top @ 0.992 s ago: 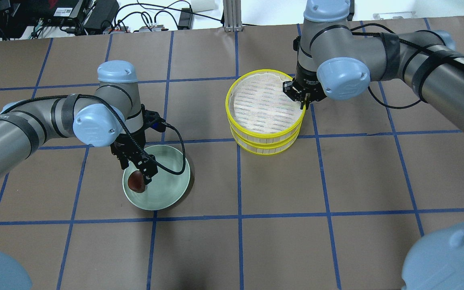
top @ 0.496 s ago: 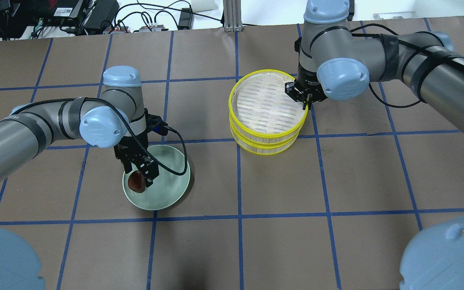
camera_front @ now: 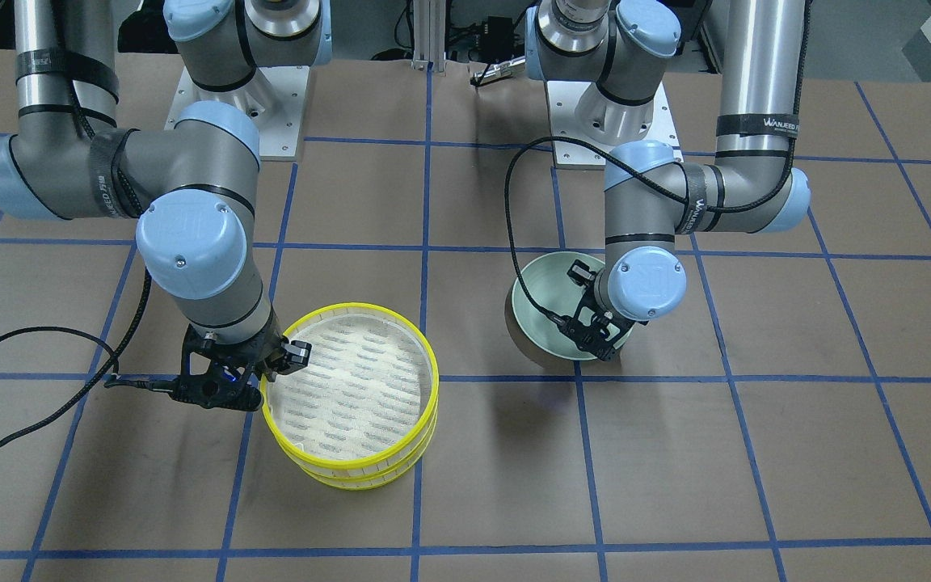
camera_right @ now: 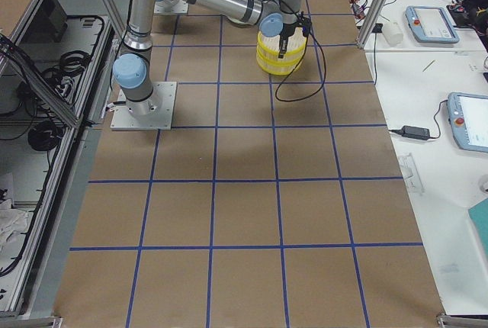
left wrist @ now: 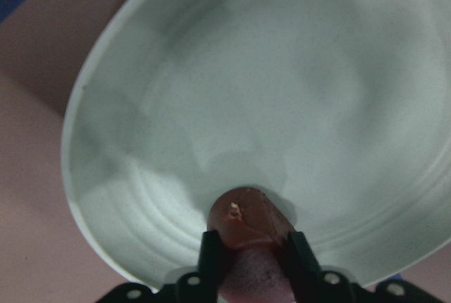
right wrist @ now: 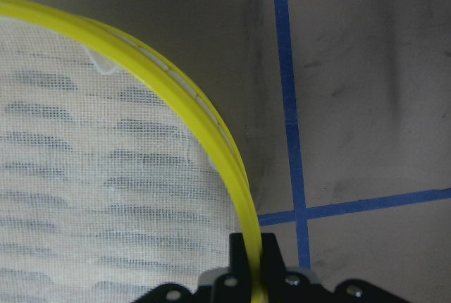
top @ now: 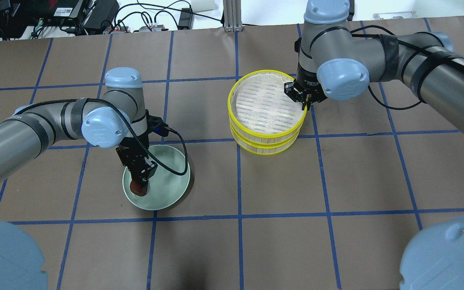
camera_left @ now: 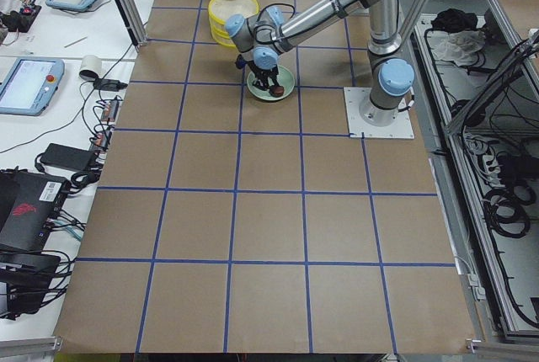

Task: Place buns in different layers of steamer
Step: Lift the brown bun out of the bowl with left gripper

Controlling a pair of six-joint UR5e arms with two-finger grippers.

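Next, my left gripper lets go of the dark reddish-brown bun on the cloth-lined bottom of the steamer's top layer (camera_front: 395, 420), beside its yellow rim across from my right gripper.
My left gripper (top: 140, 177) is shut on the dark reddish-brown bun (top: 138, 188) low over the pale green plate (top: 171, 189). In the left wrist view both fingers press the sides of the bun (left wrist: 243, 218) and the left gripper (left wrist: 254, 246) is just above the plate (left wrist: 282, 70). My right gripper (top: 303, 100) is shut on the right rim of the top layer of the yellow-rimmed steamer (top: 266, 133). The right wrist view shows the right gripper (right wrist: 251, 250) pinching the yellow rim (right wrist: 176, 84). The top layer's floor is lined with white cloth and bare. The cream-white bun is out of view.
The steamer stack (camera_front: 352, 467) stands right of the table's centre in the overhead view, the plate (camera_front: 530, 323) left of centre, about one grid square apart. Cables and electronics (top: 75, 16) lie along the far table edge.
My left gripper has moved over the brown bun and now covers most of it, fingers on both sides. The top steamer layer has barely moved in my right gripper.
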